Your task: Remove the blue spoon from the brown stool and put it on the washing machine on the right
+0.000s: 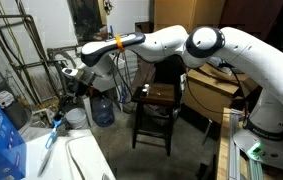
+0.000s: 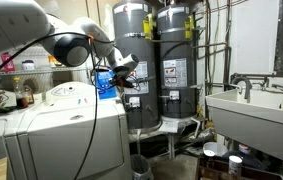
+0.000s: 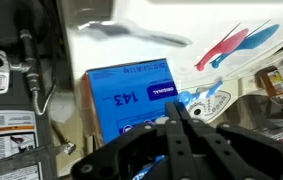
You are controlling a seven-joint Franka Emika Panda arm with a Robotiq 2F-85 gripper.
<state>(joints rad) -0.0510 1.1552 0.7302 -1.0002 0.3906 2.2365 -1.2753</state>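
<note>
Next, my gripper lets go of the blue spoon on the white washing machine top (image 1: 54, 168) (image 3: 207, 33), next to the big blue box.
The blue spoon (image 1: 49, 136) is held in my gripper above the white washing machine top (image 1: 81, 155), just beside the big blue box. In the wrist view it is the light-blue shape between the fingers. The brown stool (image 1: 161, 97) stands further back, and no spoon shows on its seat. My gripper (image 1: 70, 82) hangs above the washing machine (image 2: 69, 105), holding the spoon, and it also shows in an exterior view (image 2: 128, 68). In the wrist view its fingers (image 3: 181, 108) are shut together on the spoon.
A big blue printed box (image 3: 131, 100) (image 1: 1, 140) (image 2: 105, 82) stands on the washing machine under the gripper. A red streak (image 3: 224, 47) lies next to a blue one. Water heaters (image 2: 146, 60), a white utility sink (image 2: 251, 105), a water jug (image 1: 102, 110) and cardboard boxes (image 1: 216, 95) stand around.
</note>
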